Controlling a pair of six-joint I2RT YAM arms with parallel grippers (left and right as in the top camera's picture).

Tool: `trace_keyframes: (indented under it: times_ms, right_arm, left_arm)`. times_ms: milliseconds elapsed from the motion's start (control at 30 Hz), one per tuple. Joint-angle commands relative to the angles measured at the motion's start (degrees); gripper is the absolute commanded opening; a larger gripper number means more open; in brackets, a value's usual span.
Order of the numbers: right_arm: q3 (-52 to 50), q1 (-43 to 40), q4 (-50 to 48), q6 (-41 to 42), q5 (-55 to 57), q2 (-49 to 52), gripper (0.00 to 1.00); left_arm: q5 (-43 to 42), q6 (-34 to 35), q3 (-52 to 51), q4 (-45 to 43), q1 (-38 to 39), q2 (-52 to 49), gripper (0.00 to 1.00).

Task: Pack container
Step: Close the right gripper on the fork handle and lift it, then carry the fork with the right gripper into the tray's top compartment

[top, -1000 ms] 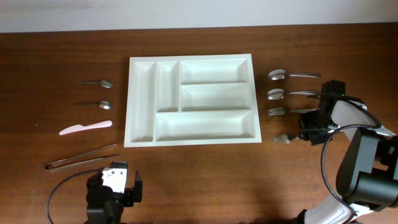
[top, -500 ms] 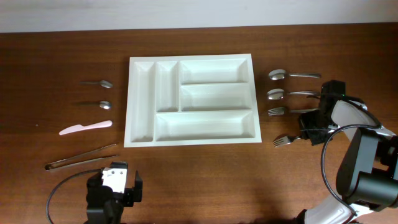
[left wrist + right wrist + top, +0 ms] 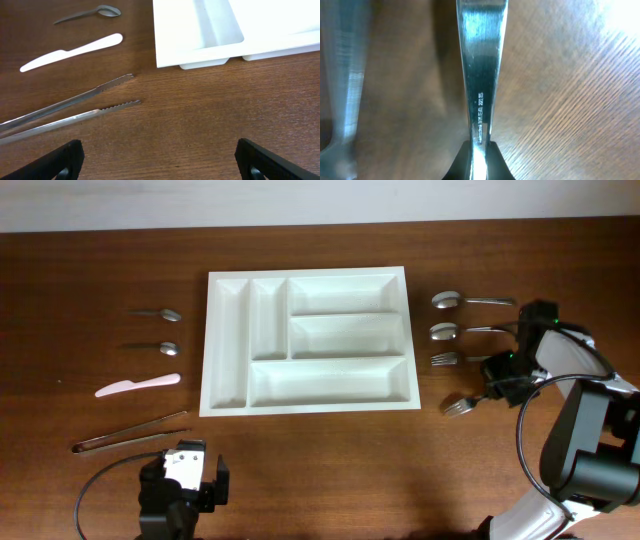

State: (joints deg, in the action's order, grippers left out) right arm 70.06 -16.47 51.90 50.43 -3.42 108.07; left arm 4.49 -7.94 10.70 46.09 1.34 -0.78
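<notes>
My right gripper is going to put the metal fork down in the far wide compartment of the white container (image 3: 330, 301).
The white container (image 3: 288, 320) lies in the middle of the table, all its compartments bare. To its right, my right gripper (image 3: 497, 390) is shut on the handle of a steel fork (image 3: 460, 406) whose tines point left toward the container. In the right wrist view the fork handle (image 3: 480, 60) runs straight up from between my right gripper's (image 3: 479, 150) closed fingers. My left gripper (image 3: 160, 162) hangs open over bare wood at the front left, nothing between its fingers; the container's near corner (image 3: 200, 55) shows ahead of it.
Right of the container lie two spoons (image 3: 455, 300) (image 3: 450, 331) and another fork (image 3: 448, 359). On the left are two small spoons (image 3: 165, 313) (image 3: 160, 347), a pale plastic knife (image 3: 138, 385) and metal tongs (image 3: 130, 432), the tongs (image 3: 70, 112) just ahead of my left gripper.
My right gripper has finished shutting on the fork handle and its wrist has shifted slightly right, nudging the fork with it. The left arm has not moved.
</notes>
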Motion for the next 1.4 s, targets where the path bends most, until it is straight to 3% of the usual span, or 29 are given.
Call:
trace_keyframes:
  times_ms: [0,567,933,1100,1367]
  right_arm:
    - [4.87,-0.33,1.62,-3.54,1.11,0.28,0.04]
    - [28.50,9.46,13.25,-10.99,-3.21,0.24,0.04]
    - [31.89,21.81,2.49,-0.24,-5.77,0.33,0.04]
    - [31.89,27.87,-5.70,8.72,1.05,0.44,0.04]
    - [31.85,35.60,-18.01,12.52,14.14,3.02,0.04]
  left_arm:
    - [-0.22,-0.74,-0.15,0.02,0.26,0.44,0.99]
    - [-0.22,-0.74,-0.15,0.02,0.26,0.44,0.99]
    - [-0.22,-0.74,-0.15,0.02,0.26,0.44,0.99]
    - [-0.22,-0.74,-0.15,0.02,0.26,0.44,0.99]
    - [-0.22,-0.74,-0.15,0.02,0.26,0.44,0.99]
